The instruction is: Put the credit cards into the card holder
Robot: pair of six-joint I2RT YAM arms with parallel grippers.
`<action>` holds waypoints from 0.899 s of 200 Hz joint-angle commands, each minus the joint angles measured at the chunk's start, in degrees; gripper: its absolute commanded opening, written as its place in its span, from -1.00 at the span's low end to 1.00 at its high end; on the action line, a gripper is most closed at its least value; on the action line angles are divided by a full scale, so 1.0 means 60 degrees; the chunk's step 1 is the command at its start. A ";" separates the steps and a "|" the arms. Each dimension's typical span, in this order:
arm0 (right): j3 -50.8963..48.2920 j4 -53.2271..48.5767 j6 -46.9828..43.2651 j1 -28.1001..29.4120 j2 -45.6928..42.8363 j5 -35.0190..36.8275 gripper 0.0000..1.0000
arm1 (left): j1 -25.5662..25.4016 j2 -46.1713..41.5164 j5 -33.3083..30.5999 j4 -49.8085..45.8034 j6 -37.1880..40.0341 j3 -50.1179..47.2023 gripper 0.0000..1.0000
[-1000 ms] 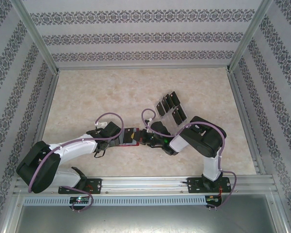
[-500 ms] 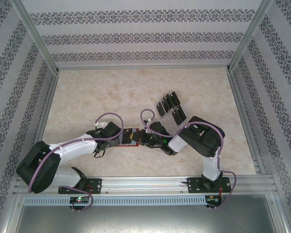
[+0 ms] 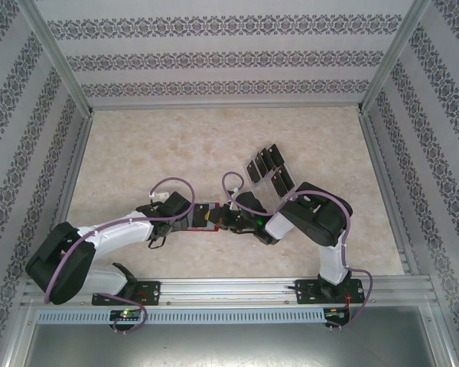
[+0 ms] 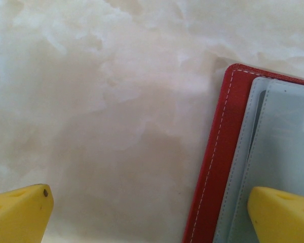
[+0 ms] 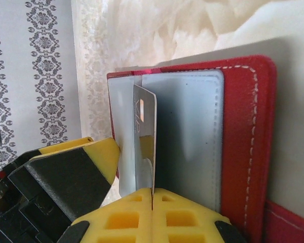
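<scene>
The thin credit card, now standing over the grey pockets, will be let go by my right gripper in the grey pocket (image 3: pixel 196 217) (image 5: pixel 142 136) near the middle of the open card holder.
The card holder (image 3: pixel 207 217) lies open on the table between my two grippers, red outside (image 5: pixel 243 131) and greyish inside (image 4: pixel 278 142). My right gripper (image 5: pixel 153 200) is shut on a thin credit card (image 5: pixel 144 132), seen almost edge-on and standing over the grey pockets; I cannot tell whether its far end sits in a slot. My left gripper (image 4: pixel 152 217) is open wide, one yellow fingertip (image 4: pixel 283 215) over the holder's grey inside, the other (image 4: pixel 17 215) over bare table. In the top view the left gripper (image 3: pixel 164 220) and right gripper (image 3: pixel 223 218) meet at the holder. Several more black credit cards (image 3: pixel 269 170) stand behind the right arm.
The spare cards sit in a clear plastic rack (image 3: pixel 252 172) just beyond the right wrist. Patterned walls with metal posts enclose the marble-look table (image 3: pixel 176 145) on three sides. The rail (image 3: pixel 229 294) carrying both arm bases runs along the near edge.
The right arm has crept slightly toward the holder with the card in its grip. The left arm has stayed still.
</scene>
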 commanded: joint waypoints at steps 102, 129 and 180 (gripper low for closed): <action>0.0612 -0.1221 0.0004 -0.0135 0.0311 -0.0883 -1.00 | -0.0045 -0.0004 -0.0104 -0.0719 -0.0016 -0.0244 0.99; 0.0825 -0.1353 0.0004 -0.0051 0.0401 -0.0913 -1.00 | -0.0050 0.0013 -0.0100 -0.0711 -0.0014 -0.0244 0.99; 0.1181 -0.1766 0.0063 0.0150 0.0569 -0.0853 -1.00 | -0.0047 -0.0017 -0.0085 -0.0675 0.0001 -0.0285 0.99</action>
